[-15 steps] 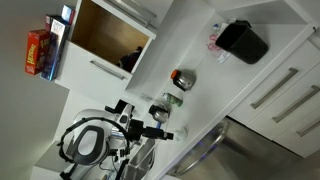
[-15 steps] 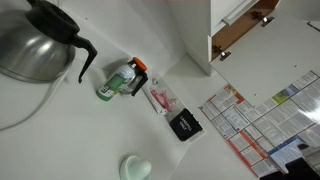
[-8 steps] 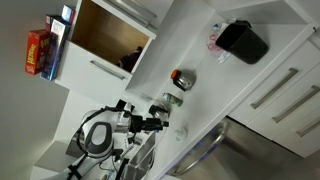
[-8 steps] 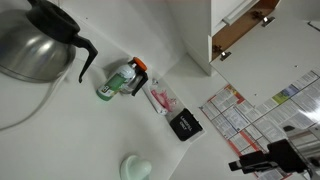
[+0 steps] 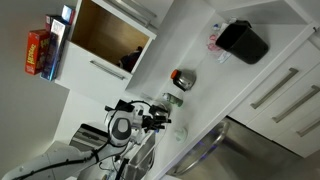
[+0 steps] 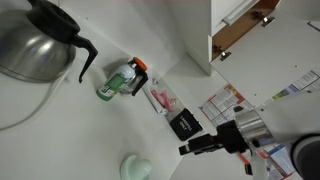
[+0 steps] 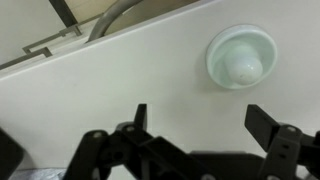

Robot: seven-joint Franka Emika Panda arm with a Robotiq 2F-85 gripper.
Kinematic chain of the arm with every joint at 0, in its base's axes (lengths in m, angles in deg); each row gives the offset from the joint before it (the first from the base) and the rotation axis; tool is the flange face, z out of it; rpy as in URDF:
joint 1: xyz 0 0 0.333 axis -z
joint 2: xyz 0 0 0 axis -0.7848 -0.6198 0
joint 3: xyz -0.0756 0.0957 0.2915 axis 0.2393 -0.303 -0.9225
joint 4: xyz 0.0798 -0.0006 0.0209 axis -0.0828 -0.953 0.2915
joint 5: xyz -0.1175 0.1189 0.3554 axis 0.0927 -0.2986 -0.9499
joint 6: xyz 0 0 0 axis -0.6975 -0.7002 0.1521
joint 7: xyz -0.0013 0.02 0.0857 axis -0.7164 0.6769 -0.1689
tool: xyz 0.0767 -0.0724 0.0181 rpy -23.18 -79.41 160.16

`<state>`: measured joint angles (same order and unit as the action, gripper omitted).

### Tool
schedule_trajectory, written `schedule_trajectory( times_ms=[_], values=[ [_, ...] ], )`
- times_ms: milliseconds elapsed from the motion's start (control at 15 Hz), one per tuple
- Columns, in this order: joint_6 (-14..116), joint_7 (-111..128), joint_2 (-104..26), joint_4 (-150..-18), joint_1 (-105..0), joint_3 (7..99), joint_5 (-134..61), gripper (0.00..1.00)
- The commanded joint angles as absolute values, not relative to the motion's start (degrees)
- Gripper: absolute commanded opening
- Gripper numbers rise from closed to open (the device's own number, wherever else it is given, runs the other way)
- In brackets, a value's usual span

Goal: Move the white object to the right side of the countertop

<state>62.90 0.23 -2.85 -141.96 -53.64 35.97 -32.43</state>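
Observation:
I will next move my gripper to the white object's round middle [image 5: 180, 132] [image 7: 244, 67], inside its pale-green rim, and close it there.
The white object [image 7: 241, 56] is a small round pale-green-white lid-like piece lying on the white countertop [image 7: 110, 85]. In the wrist view it sits ahead of my gripper [image 7: 203, 118], closer to the right finger. The gripper is open and empty and hangs above bare counter. In an exterior view the white object [image 6: 136, 168] lies at the bottom edge, with the gripper [image 6: 186, 149] reaching in from the right, a short way from it. In the other exterior view, the gripper [image 5: 163, 122] is over the counter near the sink; the white object is plain to see there, just right of and below the fingers.
A steel coffee pot [image 6: 35, 40], a green-and-white can [image 6: 118, 80], a pinkish-white item [image 6: 160, 98] and a small black item [image 6: 184, 125] stand on the counter. A black bin [image 5: 243, 40] sits at its far end. The sink [image 5: 200, 160] and an open cabinet [image 5: 110, 35] are nearby.
The arm has swung over the counter. It entered one exterior view from the right and moved left toward the white object. The objects have not moved.

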Motion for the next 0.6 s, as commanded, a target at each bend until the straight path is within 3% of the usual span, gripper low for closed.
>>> schedule_trajectory(
  times_ms=[0,533],
  values=[
    [63.48,-0.05,-13.35,-135.63,-55.66,35.65,-33.24,1.0],
    [63.24,0.46,-26.76,-130.56,-60.24,36.45,-34.16,1.0]
  ],
)
